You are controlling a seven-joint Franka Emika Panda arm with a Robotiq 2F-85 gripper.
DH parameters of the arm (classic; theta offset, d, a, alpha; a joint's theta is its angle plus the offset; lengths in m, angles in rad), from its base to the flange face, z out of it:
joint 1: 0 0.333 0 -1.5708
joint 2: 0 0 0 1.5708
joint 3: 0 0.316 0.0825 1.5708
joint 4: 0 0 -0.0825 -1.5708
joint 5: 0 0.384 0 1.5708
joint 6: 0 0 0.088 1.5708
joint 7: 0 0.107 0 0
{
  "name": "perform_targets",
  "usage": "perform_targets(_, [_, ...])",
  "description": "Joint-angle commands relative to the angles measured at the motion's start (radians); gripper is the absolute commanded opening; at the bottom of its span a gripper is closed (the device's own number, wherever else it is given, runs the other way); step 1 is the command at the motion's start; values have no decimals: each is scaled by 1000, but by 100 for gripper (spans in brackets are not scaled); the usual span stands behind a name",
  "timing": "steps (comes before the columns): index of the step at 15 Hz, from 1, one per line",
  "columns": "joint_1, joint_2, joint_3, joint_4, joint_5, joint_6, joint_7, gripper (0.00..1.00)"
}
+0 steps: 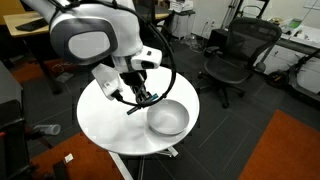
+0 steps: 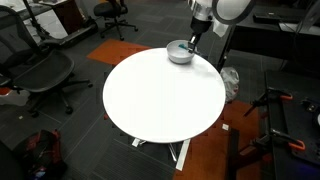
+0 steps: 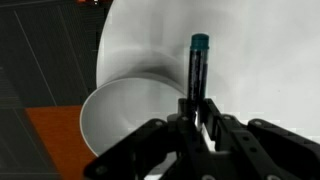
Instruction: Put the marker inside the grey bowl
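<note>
My gripper should release the marker on the middle of the grey bowl's bottom (image 1: 167,121) (image 3: 132,118), inside the bowl's rim.
My gripper (image 3: 196,115) is shut on the marker (image 3: 198,68), a thin dark pen with a teal tip that sticks out beyond the fingers. In the wrist view the grey bowl (image 3: 118,118) lies just left of the marker, its rim close to the fingers. In an exterior view the gripper (image 1: 140,102) hangs over the white round table (image 1: 105,120), just left of the bowl (image 1: 168,118). In an exterior view the bowl (image 2: 181,53) sits at the table's far edge with the gripper (image 2: 190,42) at its rim.
Black office chairs (image 1: 235,55) stand beyond the table, and another chair (image 2: 45,75) stands beside it. An orange floor mat (image 1: 285,145) lies nearby. Dark carpet surrounds the table (image 2: 160,95).
</note>
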Motion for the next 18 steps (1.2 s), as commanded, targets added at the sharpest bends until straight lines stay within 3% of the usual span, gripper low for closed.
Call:
perform_targets(1, [-15,-33,-11,38,22,-71,-24,5])
perform_targets(10, [-55,51,-29,253,50,-241,-24,5])
perform_targets(18, [-56,186,-19,388,100,-275,5,5])
